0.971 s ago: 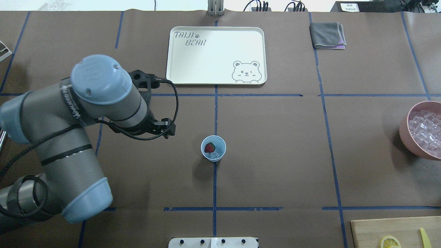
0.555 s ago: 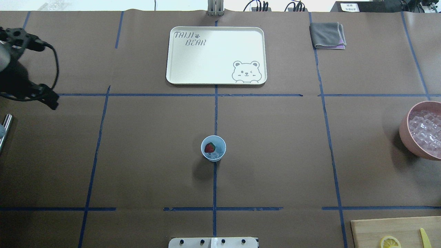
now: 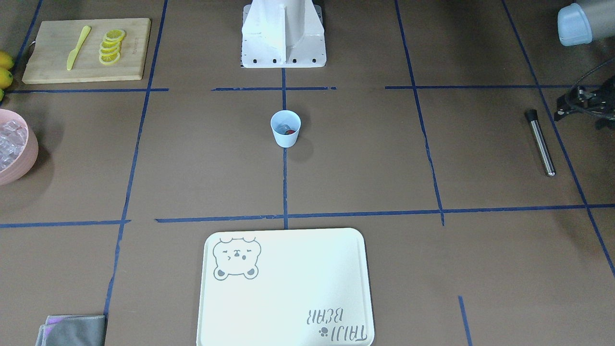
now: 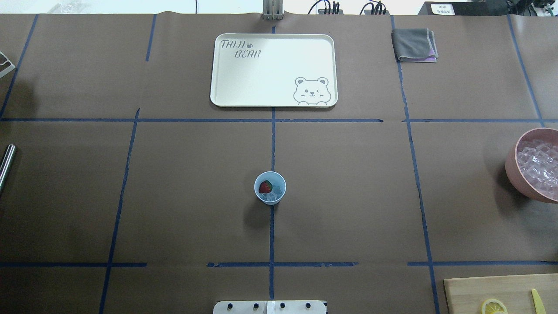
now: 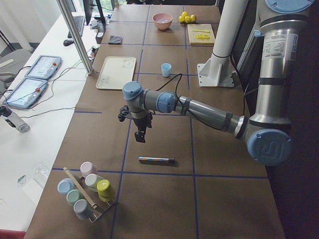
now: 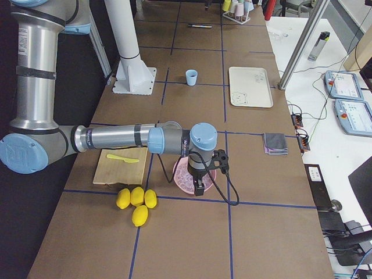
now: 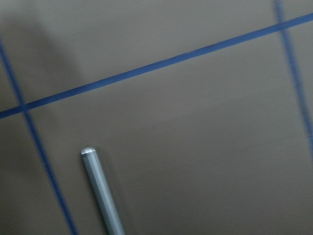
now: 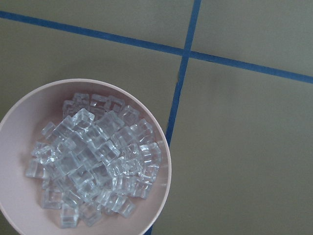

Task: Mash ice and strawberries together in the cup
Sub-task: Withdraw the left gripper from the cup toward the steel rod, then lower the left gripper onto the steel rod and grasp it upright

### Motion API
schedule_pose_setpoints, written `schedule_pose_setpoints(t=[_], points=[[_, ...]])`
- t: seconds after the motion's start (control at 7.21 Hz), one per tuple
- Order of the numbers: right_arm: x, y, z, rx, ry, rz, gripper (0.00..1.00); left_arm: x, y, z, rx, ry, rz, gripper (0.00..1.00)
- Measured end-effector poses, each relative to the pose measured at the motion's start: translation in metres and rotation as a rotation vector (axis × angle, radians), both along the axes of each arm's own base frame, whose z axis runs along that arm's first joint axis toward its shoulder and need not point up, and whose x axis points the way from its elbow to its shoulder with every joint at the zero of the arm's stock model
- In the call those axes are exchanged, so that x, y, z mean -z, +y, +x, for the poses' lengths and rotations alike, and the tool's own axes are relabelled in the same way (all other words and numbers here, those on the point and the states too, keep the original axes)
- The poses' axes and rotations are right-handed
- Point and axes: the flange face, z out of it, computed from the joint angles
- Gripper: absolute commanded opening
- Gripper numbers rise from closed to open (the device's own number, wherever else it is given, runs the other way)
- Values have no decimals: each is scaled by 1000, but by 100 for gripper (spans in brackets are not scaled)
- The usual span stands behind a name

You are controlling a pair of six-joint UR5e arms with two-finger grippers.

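Observation:
I should close my left gripper on the bare middle of the metal rod (image 3: 540,143), between the rod's black end and its rounded metal end.
The pale-blue cup (image 4: 270,188) stands upright at the table's middle. It also shows in the front view (image 3: 285,128). Inside it lie a red strawberry (image 4: 264,187) and a few ice cubes (image 4: 273,196). My left gripper (image 5: 141,135) hangs far to the left of the cup, above a metal rod with a black end (image 3: 540,143) that lies flat on the table. I cannot tell whether it is open or shut. My right gripper (image 6: 199,187) hovers over the pink bowl (image 8: 167,161), which holds more ice (image 8: 93,161). I cannot tell its state either.
A cream bear tray (image 4: 273,69) lies beyond the cup and a grey cloth (image 4: 414,44) at the far right. A cutting board (image 3: 48,62) holds lemon slices and a yellow knife. Whole lemons (image 6: 136,200) sit beside it. A rack of coloured cups (image 5: 84,191) stands at the left end.
My left arm has swung away from beside the cup to the left, out of the overhead view. The cup and its contents have not moved.

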Motion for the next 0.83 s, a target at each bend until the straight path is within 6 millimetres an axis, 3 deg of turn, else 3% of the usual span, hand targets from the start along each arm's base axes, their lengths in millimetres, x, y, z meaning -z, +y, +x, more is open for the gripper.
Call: schedule_pose_setpoints(t=[0.55, 0.69, 0.83], points=[[1, 0, 0, 0, 1, 4, 99, -102, 17, -4, 224, 47, -25, 100], [2, 0, 0, 0, 1, 5, 99, -124, 22, 7, 270, 72, -27, 100], [2, 0, 0, 0, 1, 6, 99, -134, 27, 28, 288, 91, -40, 100]])
